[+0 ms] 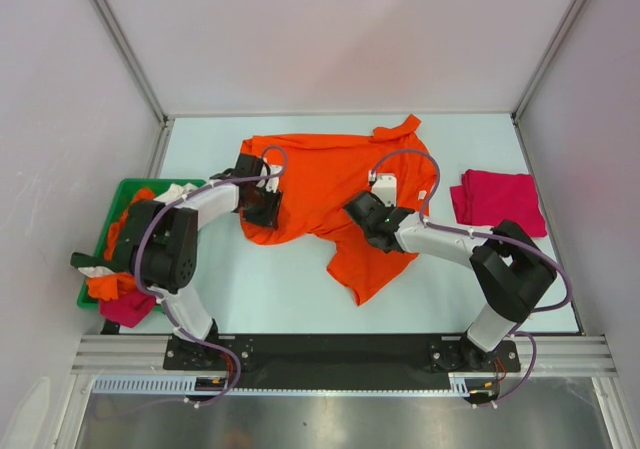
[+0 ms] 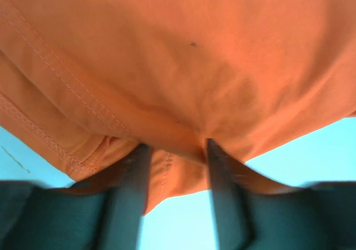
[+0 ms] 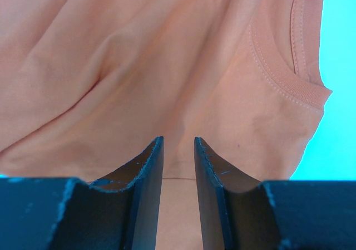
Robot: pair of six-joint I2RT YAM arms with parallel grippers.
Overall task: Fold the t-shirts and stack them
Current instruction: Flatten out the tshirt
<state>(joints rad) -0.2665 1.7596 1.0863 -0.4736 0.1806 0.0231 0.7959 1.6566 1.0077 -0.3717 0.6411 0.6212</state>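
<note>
The upper layer's hem folds under at the orange t-shirt's near corner, so the robot's left gripper will open and grab the tucked cloth (image 2: 177, 170) below that fold.
A bright orange t-shirt (image 1: 330, 184) lies spread and crumpled on the pale table, collar at the far right. My left gripper (image 1: 262, 205) is at its left edge. In the left wrist view, this gripper (image 2: 173, 147) is shut on a bunch of the shirt's hemmed cloth (image 2: 183, 66), which is raised off the table. My right gripper (image 1: 368, 219) is at the shirt's middle right. In the right wrist view, this gripper (image 3: 178, 141) is nearly closed on a fold of the shirt (image 3: 139, 55) below the collar (image 3: 289, 77). A folded magenta-red t-shirt (image 1: 497, 201) lies at the right.
A green plastic bin (image 1: 128, 187) stands at the left table edge behind my left arm. It holds orange cloth (image 1: 112, 284), and a magenta-red piece (image 1: 127, 309) hangs over its near corner. Frame posts and white walls enclose the table.
</note>
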